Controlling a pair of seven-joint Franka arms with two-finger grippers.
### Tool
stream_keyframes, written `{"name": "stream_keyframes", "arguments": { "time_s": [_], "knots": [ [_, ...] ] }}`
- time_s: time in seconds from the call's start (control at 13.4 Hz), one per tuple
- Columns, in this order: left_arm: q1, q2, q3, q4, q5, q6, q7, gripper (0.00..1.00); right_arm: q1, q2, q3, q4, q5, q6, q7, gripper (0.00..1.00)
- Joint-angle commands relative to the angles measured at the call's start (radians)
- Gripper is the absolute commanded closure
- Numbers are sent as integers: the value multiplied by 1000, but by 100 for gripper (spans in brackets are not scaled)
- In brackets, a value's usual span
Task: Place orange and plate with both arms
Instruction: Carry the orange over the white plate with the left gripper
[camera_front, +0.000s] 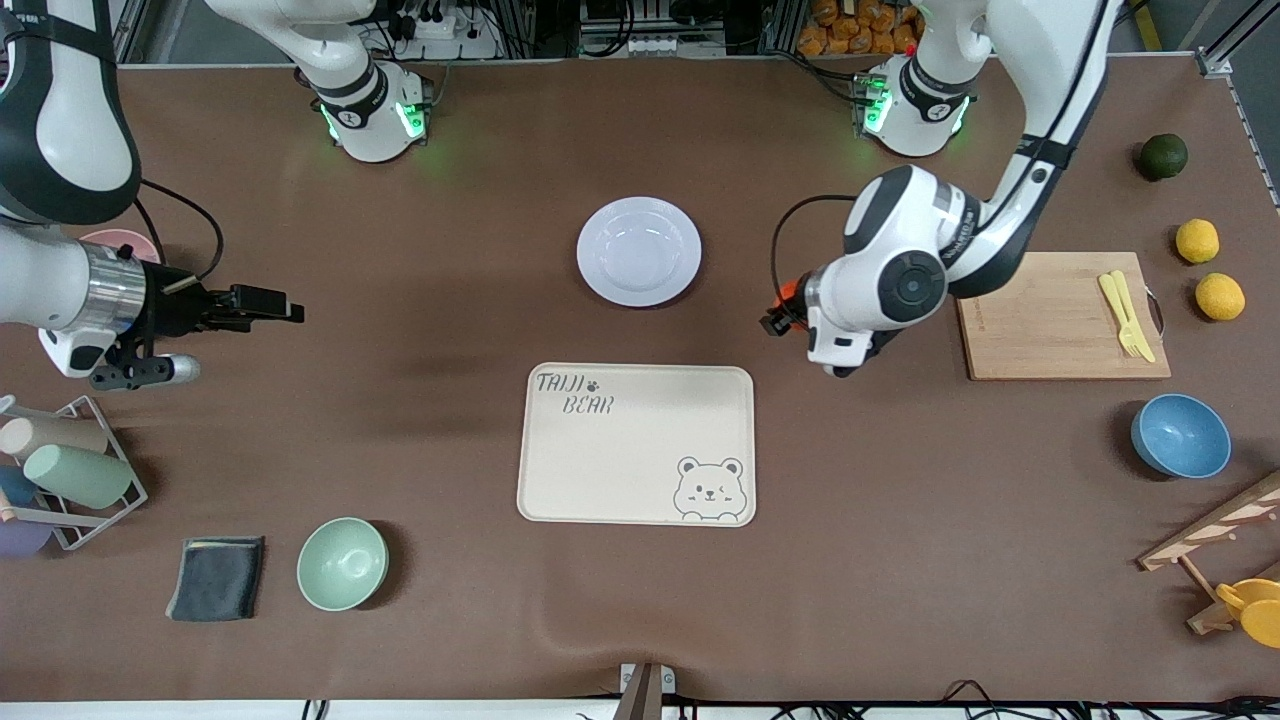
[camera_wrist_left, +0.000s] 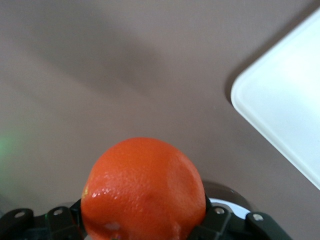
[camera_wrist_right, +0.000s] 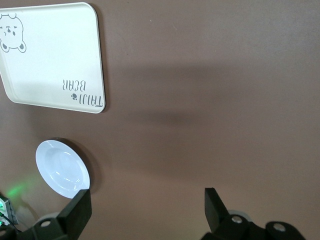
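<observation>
Next, my left gripper lets go of the orange on the empty pale lavender plate (camera_front: 651, 247), near the middle of the plate.
The orange (camera_wrist_left: 145, 190) is bright red-orange and fills the jaws of my left gripper (camera_wrist_left: 145, 217), which is shut on it. In the front view only a sliver of the orange (camera_front: 790, 291) shows under the left wrist, and the left gripper (camera_front: 783, 308) is up over bare table between the plate and the cutting board. The pale lavender plate (camera_front: 638, 250) lies empty at mid-table, farther from the front camera than the tray; it also shows in the right wrist view (camera_wrist_right: 62, 166). My right gripper (camera_front: 272, 305) is open and empty (camera_wrist_right: 146, 207) over bare table toward the right arm's end.
The beige bear-print tray (camera_front: 637, 443) lies empty, nearer than the plate. At the left arm's end are a cutting board (camera_front: 1040, 320) with yellow cutlery (camera_front: 1127, 316), lemons (camera_front: 1197, 240), a dark green fruit (camera_front: 1163, 156) and a blue bowl (camera_front: 1180, 436). At the right arm's end are a green bowl (camera_front: 342, 563), a cloth (camera_front: 216, 577) and a cup rack (camera_front: 70, 470).
</observation>
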Motion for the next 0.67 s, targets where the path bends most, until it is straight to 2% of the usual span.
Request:
{"name": "stream_keyframes", "arguments": {
  "time_s": [0.0, 0.22, 0.6],
  "knots": [
    [-104, 57, 8, 56, -27, 28, -135, 100, -7, -2, 5, 3, 21, -9, -14, 0],
    [-229, 141, 8, 110, -24, 102, -330, 100, -8, -2, 5, 3, 21, -11, -14, 0],
    [-372, 235, 8, 118, -18, 257, -507, 100, -8, -2, 5, 3, 21, -11, -14, 0]
  ]
}}
